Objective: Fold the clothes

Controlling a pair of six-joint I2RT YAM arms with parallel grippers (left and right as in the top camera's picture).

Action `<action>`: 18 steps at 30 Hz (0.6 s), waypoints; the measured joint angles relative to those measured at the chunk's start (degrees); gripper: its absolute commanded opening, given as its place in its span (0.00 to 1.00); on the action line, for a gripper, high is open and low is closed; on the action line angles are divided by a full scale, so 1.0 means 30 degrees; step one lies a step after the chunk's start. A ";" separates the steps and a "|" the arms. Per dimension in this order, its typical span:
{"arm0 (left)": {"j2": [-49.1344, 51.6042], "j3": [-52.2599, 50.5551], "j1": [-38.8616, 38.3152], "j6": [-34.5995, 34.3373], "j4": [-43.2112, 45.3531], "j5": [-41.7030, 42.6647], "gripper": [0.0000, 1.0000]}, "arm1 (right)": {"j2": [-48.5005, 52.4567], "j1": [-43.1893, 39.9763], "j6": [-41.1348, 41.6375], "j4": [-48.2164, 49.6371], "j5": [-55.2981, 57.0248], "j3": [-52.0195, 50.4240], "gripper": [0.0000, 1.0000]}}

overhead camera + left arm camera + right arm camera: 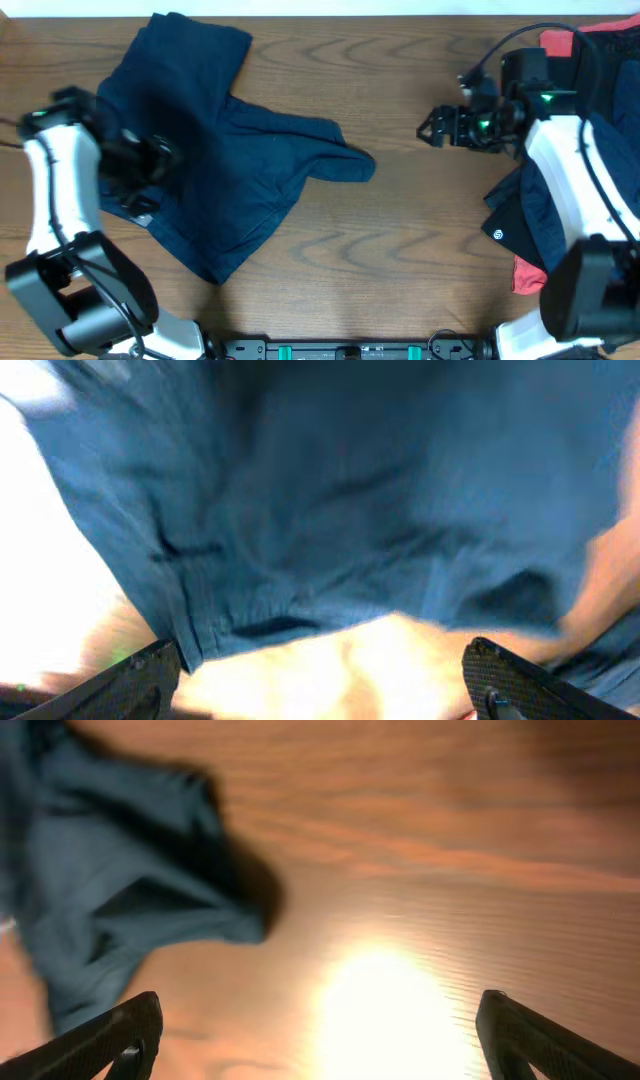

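Note:
Next, my right gripper will go to the sleeve's end (359, 153) (228, 888) on the navy garment, where it reaches toward the table's middle, and close there.
A navy garment (230, 150) lies crumpled on the left half of the wooden table, one sleeve reaching right toward the middle. My left gripper (160, 160) hovers over its left part, jaws open and empty; the left wrist view shows the navy cloth (340, 490) filling the upper part of the frame, its hem just ahead of the open fingers (320, 680). My right gripper (432, 127) is open and empty above bare table at the upper right; the right wrist view shows the sleeve tip (120, 890) to its left and the fingers (320, 1040) spread wide.
A pile of other clothes, navy (545, 215), black and coral-red (527, 278), lies at the right edge under my right arm. More red cloth (560, 42) shows at the top right. Bare wood (420, 230) lies between the garment and the pile.

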 measured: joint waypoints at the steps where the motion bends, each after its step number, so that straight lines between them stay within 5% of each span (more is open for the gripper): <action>1: 0.0000 -0.0532 -0.0488 0.0131 0.0284 -0.0007 0.91 | 0.0408 0.0204 -0.0007 0.0000 -0.0685 0.0000 0.97; 18: 0.0000 -0.8109 -0.5034 -0.0248 0.4189 -0.0087 0.91 | 0.5136 0.4583 0.3563 0.1209 -0.4699 -0.0007 0.96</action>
